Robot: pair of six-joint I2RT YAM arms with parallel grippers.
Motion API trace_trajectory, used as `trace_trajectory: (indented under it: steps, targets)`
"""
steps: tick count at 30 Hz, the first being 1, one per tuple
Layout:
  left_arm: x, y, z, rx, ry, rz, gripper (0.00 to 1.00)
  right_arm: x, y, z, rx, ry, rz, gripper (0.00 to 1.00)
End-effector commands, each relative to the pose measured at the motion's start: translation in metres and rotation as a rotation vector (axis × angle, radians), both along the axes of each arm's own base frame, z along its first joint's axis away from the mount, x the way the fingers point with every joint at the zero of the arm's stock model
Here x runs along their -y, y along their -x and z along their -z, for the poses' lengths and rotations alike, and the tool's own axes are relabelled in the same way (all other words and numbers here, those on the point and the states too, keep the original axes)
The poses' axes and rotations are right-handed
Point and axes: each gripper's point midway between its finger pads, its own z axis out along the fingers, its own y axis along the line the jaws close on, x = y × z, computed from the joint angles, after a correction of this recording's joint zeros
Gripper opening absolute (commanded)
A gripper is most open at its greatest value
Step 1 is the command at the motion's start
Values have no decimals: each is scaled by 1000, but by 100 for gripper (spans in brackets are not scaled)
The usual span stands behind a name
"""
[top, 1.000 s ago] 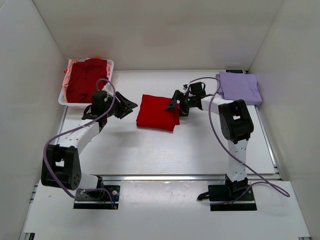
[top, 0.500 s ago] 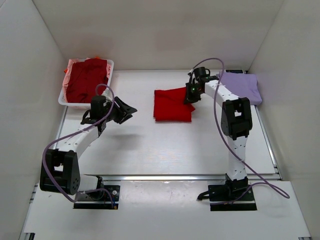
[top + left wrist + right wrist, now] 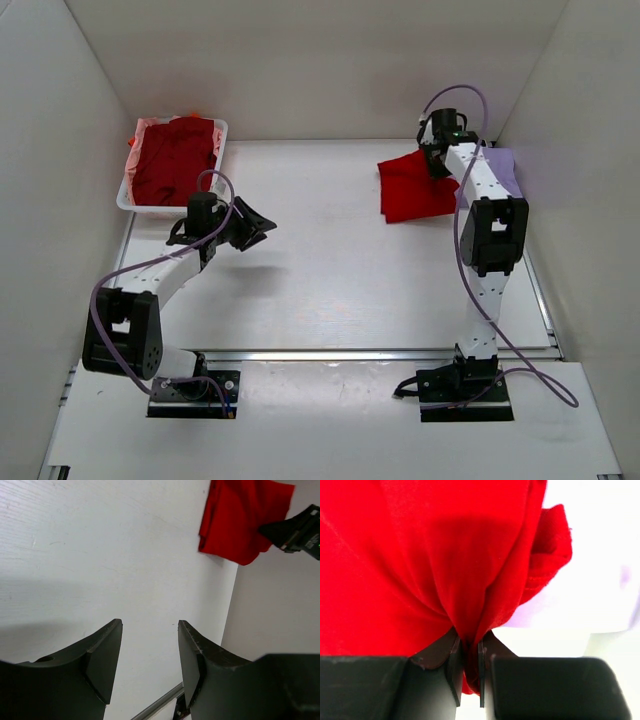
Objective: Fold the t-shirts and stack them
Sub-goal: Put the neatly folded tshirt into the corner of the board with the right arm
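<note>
Next, my right gripper sets the red t-shirt squarely on top of the folded lavender t-shirt [image 3: 485, 174] and lets go of it there. The red t-shirt hangs lifted at the back now.
A folded bright red t-shirt [image 3: 412, 188] hangs lifted at the back right, its right edge pinched in my right gripper [image 3: 440, 165]. The wrist view shows the red cloth [image 3: 430, 560] bunched between the shut fingers [image 3: 454, 672]. Just right of it lies a folded pale lavender t-shirt [image 3: 500, 172], partly hidden by the right arm. Dark maroon t-shirts [image 3: 172, 158] fill the white basket [image 3: 128, 195] at the back left. My left gripper [image 3: 262, 222] hovers open over the table left of centre, nothing between its fingers [image 3: 102, 655]. The red t-shirt [image 3: 240, 517] also shows far off in the left wrist view.
White walls close in the table on the left, back and right. A small dark device [image 3: 468, 143] lies behind the lavender shirt. A metal rail [image 3: 350, 353] runs along the table's near edge, ahead of both arm bases.
My right gripper shut on the red t-shirt's edge and carried it from the table's middle to the back right, beside the lavender shirt. The left arm drew back slightly, still open.
</note>
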Motion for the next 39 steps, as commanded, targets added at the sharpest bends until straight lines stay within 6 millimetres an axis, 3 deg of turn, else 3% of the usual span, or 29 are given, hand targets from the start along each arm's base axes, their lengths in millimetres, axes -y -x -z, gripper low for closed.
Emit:
trace_trajectory:
  steps: [1, 4, 7, 14, 16, 25, 26, 27, 28, 30, 31, 33, 35, 36, 37, 38, 39]
  targets:
    - [6, -8, -10, 28, -14, 15, 59, 50, -15, -81, 190, 91, 40, 0]
    - [8, -11, -9, 36, -24, 23, 59, 90, -16, -93, 224, 129, 100, 0]
    - [9, -12, -8, 28, -30, 25, 59, 118, -21, -98, 237, 129, 147, 0]
    - [11, -12, -3, 6, -47, 39, 59, 165, -38, -104, 295, 137, 208, 0]
    - [10, -15, 0, 7, -57, 30, 58, 172, -40, -102, 297, 132, 219, 0]
    - [18, -16, 7, -6, -74, 53, 60, 201, -61, -55, 277, 142, 296, 0]
    - [18, -17, 8, -10, -76, 52, 60, 205, -63, -54, 287, 139, 312, 4]
    - [20, -16, 7, -3, -81, 65, 61, 212, -66, -54, 310, 144, 348, 14]
    - [20, -16, 8, 1, -90, 72, 63, 213, -72, -59, 338, 140, 358, 16]
    - [23, -14, 5, 5, -107, 93, 83, 221, -76, -74, 394, 141, 412, 23]
    - [23, -14, 2, 15, -111, 101, 98, 224, -76, -85, 422, 145, 442, 25]
    - [23, -9, 1, 22, -130, 123, 99, 225, -73, -102, 458, 173, 491, 33]
    - [26, -4, -7, 55, -135, 161, 99, 227, -62, -120, 482, 227, 551, 49]
    - [27, -1, -6, 51, -140, 178, 98, 226, -58, -131, 499, 236, 563, 64]
    - [27, 4, -7, 48, -145, 199, 98, 221, -52, -139, 506, 239, 579, 92]
    - [31, 7, -7, 52, -157, 231, 99, 217, -41, -145, 493, 252, 589, 99]
    - [34, 17, 4, -1, -164, 255, 99, 209, -39, -152, 508, 233, 593, 99]
